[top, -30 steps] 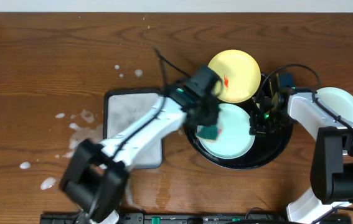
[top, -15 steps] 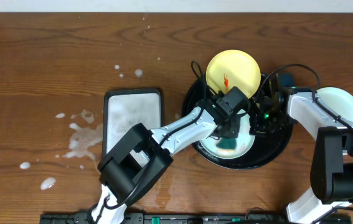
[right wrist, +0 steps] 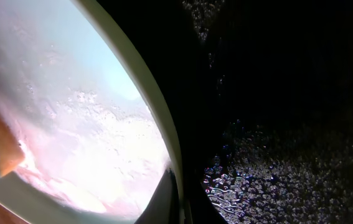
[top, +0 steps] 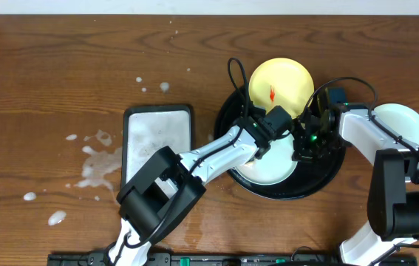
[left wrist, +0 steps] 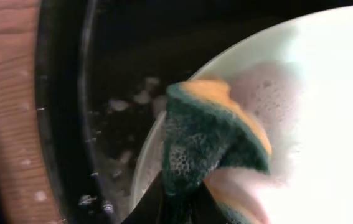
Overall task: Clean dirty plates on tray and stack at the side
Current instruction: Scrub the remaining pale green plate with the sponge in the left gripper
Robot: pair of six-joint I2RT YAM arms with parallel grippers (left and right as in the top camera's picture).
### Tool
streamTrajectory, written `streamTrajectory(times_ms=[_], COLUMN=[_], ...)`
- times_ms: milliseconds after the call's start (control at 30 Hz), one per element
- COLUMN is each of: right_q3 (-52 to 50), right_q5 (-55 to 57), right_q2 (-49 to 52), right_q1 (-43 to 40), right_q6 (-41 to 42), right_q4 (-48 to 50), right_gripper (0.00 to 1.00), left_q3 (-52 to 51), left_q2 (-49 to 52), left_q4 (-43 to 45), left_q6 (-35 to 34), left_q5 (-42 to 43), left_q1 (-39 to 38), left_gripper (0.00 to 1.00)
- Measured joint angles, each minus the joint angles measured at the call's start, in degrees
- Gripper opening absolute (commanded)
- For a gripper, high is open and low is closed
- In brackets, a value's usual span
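The green-and-orange sponge, now pressed on the mint-blue plate, will be let go by my left gripper just nearer than the middle of the white rectangular soapy tray (top: 157,162).
The black tray (top: 327,174) holds a pale yellow plate (top: 281,87) with a red smear, leaning on its far rim, and a mint-blue plate (top: 272,168) lying foamy in the middle. My left gripper (top: 270,140) is shut on a green-and-orange sponge (left wrist: 213,140) pressed on the mint-blue plate (left wrist: 325,124) near its edge. My right gripper (top: 303,150) is shut on that plate's right rim (right wrist: 157,134), its fingertips (right wrist: 167,199) pinching the edge. The plate's surface (right wrist: 83,118) shows pinkish foam. Another pale plate (top: 405,122) lies on the table right of the tray.
A white rectangular soapy tray (top: 157,140) lies left of the black tray. Foam spots (top: 94,159) dot the wood at the left. The black tray floor (right wrist: 276,155) is wet with bubbles. The right arm's cables (top: 342,85) loop above the tray's right rim.
My left gripper has carried the sponge from the plate's left part across to the right, then back to the plate's left edge. The right gripper has held the rim still.
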Motion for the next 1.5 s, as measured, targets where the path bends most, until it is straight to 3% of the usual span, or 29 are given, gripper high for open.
streamTrajectory(times_ms=[267,467,567,667,867,1000,1133,1267,1500], right_q3=[0.0,0.0,0.0,0.1,0.1,0.1,0.1,0.1,0.1], right_q5=[0.0,0.2,0.2,0.2,0.2,0.2,-0.9,-1.3,-0.7], right_q2=[0.0,0.0,0.0,0.0,0.0,0.0,0.2,0.3,0.3], right_q1=[0.0,0.0,0.0,0.0,0.0,0.0,0.2,0.2,0.1], right_q6=[0.2,0.2,0.2,0.2,0.2,0.2,0.5,0.9,0.9], right_q4=[0.0,-0.1,-0.2,-0.3,-0.3,-0.3,-0.3,-0.4,-0.4], right_gripper=[0.01,0.01,0.01,0.01,0.01,0.01,0.01,0.01,0.01], left_q3=[-1.2,-1.7,-1.8,-0.7,-0.3,-0.4,0.2,0.3,0.4], left_q2=[0.5,1.1,1.1,0.6,-1.0,-0.8,0.0,0.2,1.4], left_q4=[15.0,17.6,16.6,10.1,-2.3,-4.0,-3.4,-0.7,11.1], left_q6=[-5.1,-8.7,-9.1,-9.2,-10.0,-8.9,-5.9,-4.5,-7.9], left_q5=[24.0,33.5,34.1,31.5,15.4,3.2,-2.0,-0.8,18.3], left_q1=[2.6,-0.6,-1.0,-0.6,-0.5,0.4,0.3,0.5,3.3], left_gripper=[0.08,0.08,0.08,0.08,0.08,0.07,0.08,0.08,0.08])
